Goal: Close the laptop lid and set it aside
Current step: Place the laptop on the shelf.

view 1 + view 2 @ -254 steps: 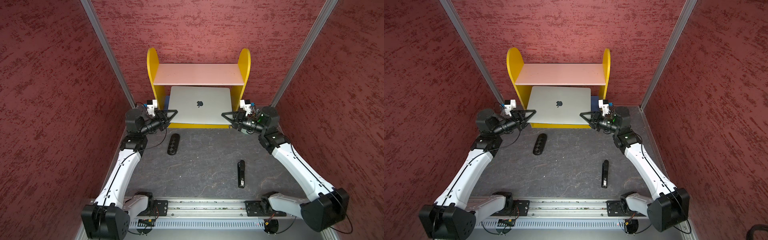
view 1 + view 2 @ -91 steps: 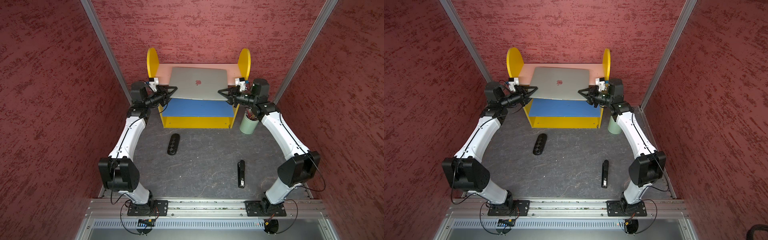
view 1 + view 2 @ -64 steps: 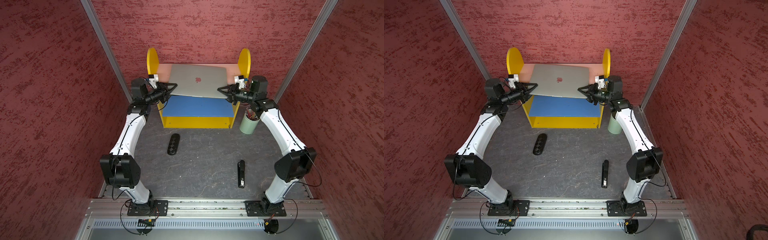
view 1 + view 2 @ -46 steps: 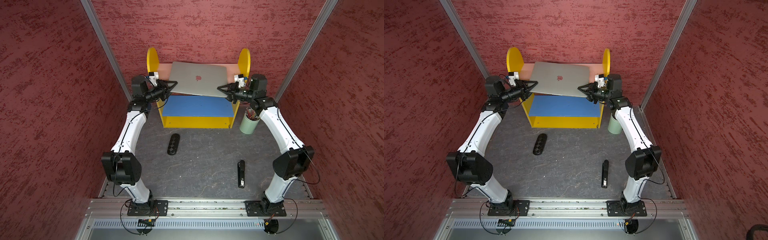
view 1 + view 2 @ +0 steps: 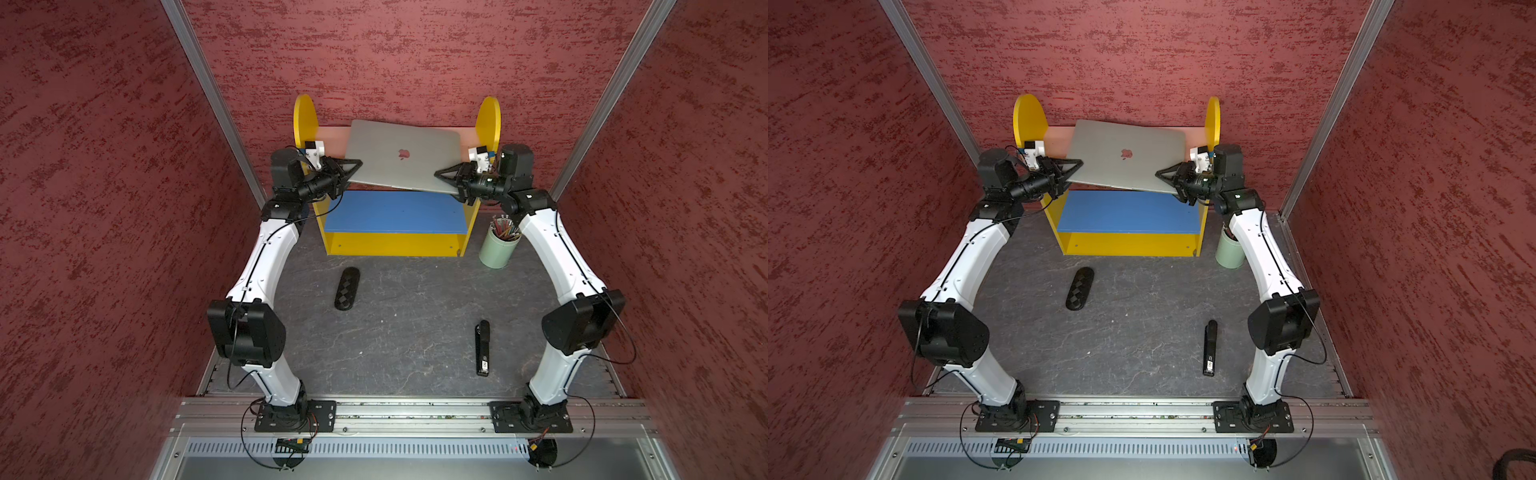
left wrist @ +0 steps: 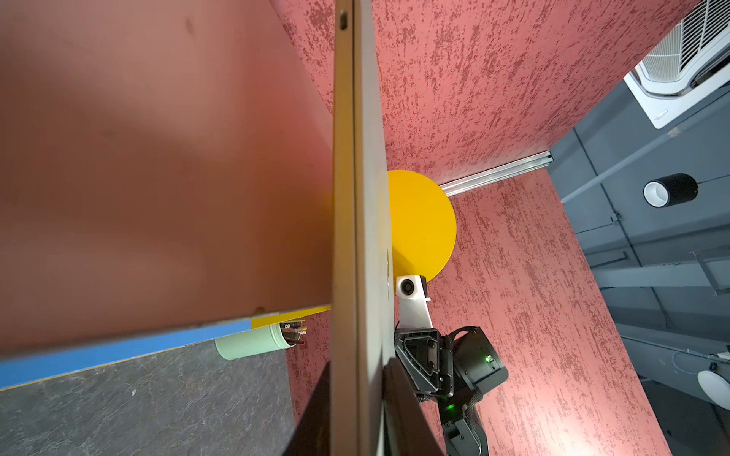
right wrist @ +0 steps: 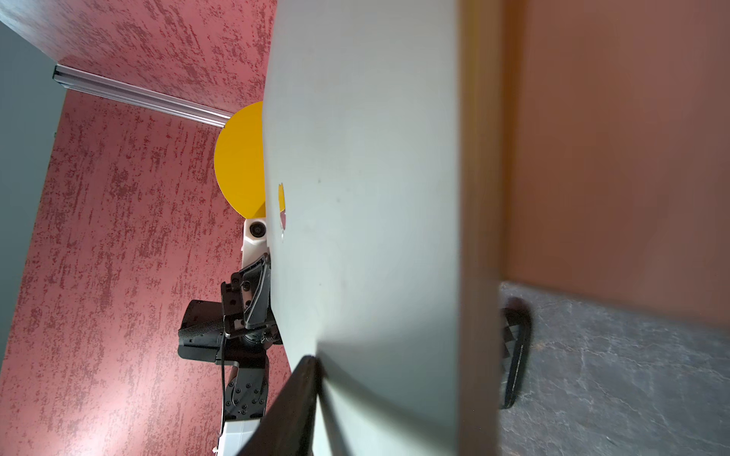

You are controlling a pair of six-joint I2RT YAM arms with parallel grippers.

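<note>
The robot's left gripper should release the laptop flat on the pink top shelf (image 5: pixel 397 154), between the round yellow side panels. The laptop now hovers askew over that shelf.
The laptop (image 5: pixel 403 158) (image 5: pixel 1125 156) is closed, with its silver lid and apple logo facing up. It hovers slightly askew over the pink top shelf (image 5: pixel 330 139) of the yellow rack, its back part over the shelf and its front part over the blue shelf (image 5: pixel 395 212). My left gripper (image 5: pixel 353 168) (image 6: pixel 355 418) is shut on the laptop's left edge (image 6: pixel 347 197), a finger on each face. My right gripper (image 5: pixel 440 176) is at the right edge. One of its fingers (image 7: pixel 300 402) lies against the lid (image 7: pixel 367 197); the other is hidden under the laptop.
The rack's round yellow side panels (image 5: pixel 304 116) (image 5: pixel 488 118) flank the laptop closely. A green cup of pencils (image 5: pixel 498 245) stands right of the rack under my right arm. A black oval case (image 5: pixel 347 287) and a black stapler (image 5: pixel 482 347) lie on the grey floor mat.
Both arms have carried the laptop up from the blue shelf and back over the pink top shelf. In the last second it shifted further back and turned slightly askew.
</note>
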